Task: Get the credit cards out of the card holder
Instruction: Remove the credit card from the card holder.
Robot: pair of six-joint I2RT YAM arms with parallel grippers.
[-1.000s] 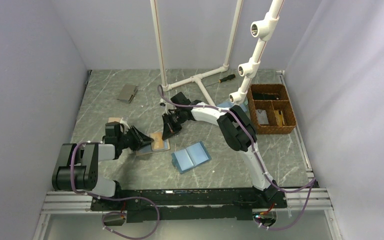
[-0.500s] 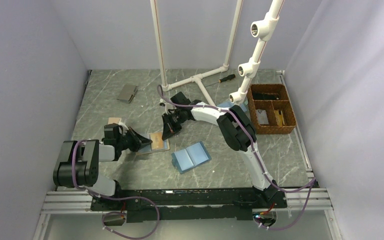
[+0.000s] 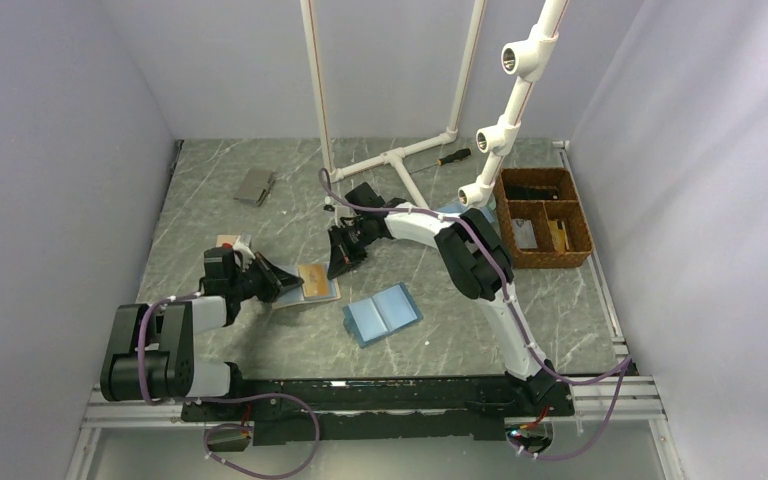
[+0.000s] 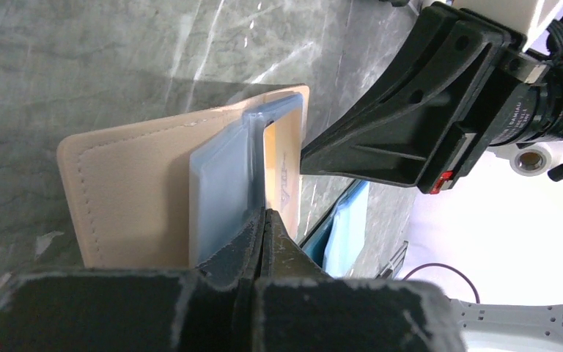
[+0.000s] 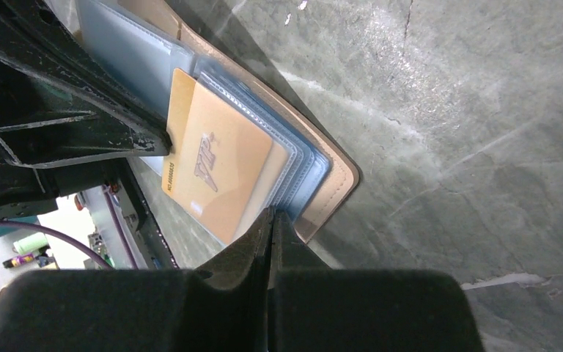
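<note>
The clear pocket still covers most of the gold credit card and my left gripper meets its edge, so I should regrip the exposed gold strip (image 5: 180,104) before pulling.
The card holder (image 3: 316,284) lies open on the table, tan outside with blue-grey panels (image 4: 220,191). A gold credit card (image 5: 216,172) marked VIP sticks partway out of a clear pocket. My left gripper (image 3: 282,283) is shut, its tips (image 4: 265,214) pinching the near edge of that card. In the right wrist view its fingers (image 5: 81,125) meet the middle of the card's edge. My right gripper (image 3: 338,266) is shut on the far edge of the holder's blue-grey pockets (image 5: 273,214), next to the tan rim (image 5: 337,180).
A light-blue bifold (image 3: 382,312) lies open just right of the holder. A tan card (image 3: 228,241) lies behind the left gripper. A small grey folded wallet (image 3: 255,186) is at the back left. A white pipe frame (image 3: 400,155), a screwdriver (image 3: 452,157) and a brown basket (image 3: 543,215) stand at the back right.
My left gripper has drawn back a little to the left and its arm has swung nearer. The right gripper and the card holder have hardly moved.
</note>
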